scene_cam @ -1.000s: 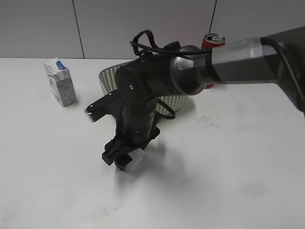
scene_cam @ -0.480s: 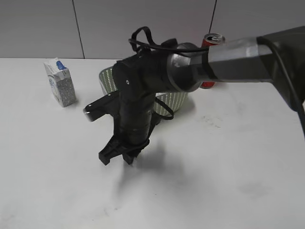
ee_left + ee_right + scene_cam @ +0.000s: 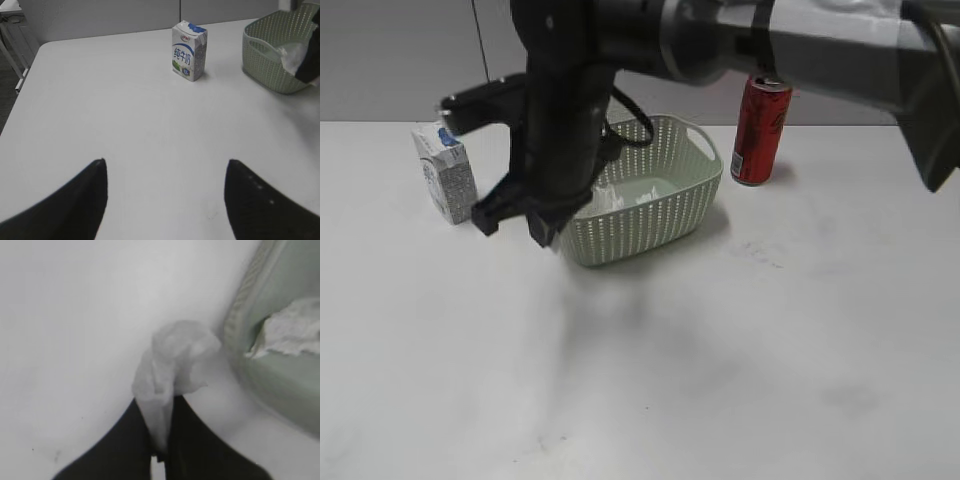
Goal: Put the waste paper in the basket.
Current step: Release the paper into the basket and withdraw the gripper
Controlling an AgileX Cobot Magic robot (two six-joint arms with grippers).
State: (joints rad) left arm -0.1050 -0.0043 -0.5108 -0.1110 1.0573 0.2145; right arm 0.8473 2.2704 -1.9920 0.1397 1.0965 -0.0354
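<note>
I need to let go of the white paper wad with my right gripper, leaving it among the waste paper on the bottom (image 3: 622, 190) of the pale green basket.
My right gripper (image 3: 512, 222) hangs above the table at the front left corner of the pale green basket (image 3: 655, 215). In the right wrist view it (image 3: 157, 407) is shut on a crumpled white paper wad (image 3: 175, 357), just outside the basket rim (image 3: 247, 292). More white waste paper (image 3: 620, 197) lies inside the basket, also seen in the right wrist view (image 3: 290, 330). My left gripper (image 3: 165, 167) is open and empty over bare table, far from the basket (image 3: 267, 62).
A grey-white carton with a blue top (image 3: 445, 172) stands left of the basket, also in the left wrist view (image 3: 189, 51). A red can (image 3: 761, 130) stands right of the basket. The table's left edge (image 3: 27, 75) lies beyond the carton.
My right gripper has risen from the table with the paper wad and swung left and back to the basket's front left corner. The basket is now partly uncovered, its left end hidden by the gripper.
</note>
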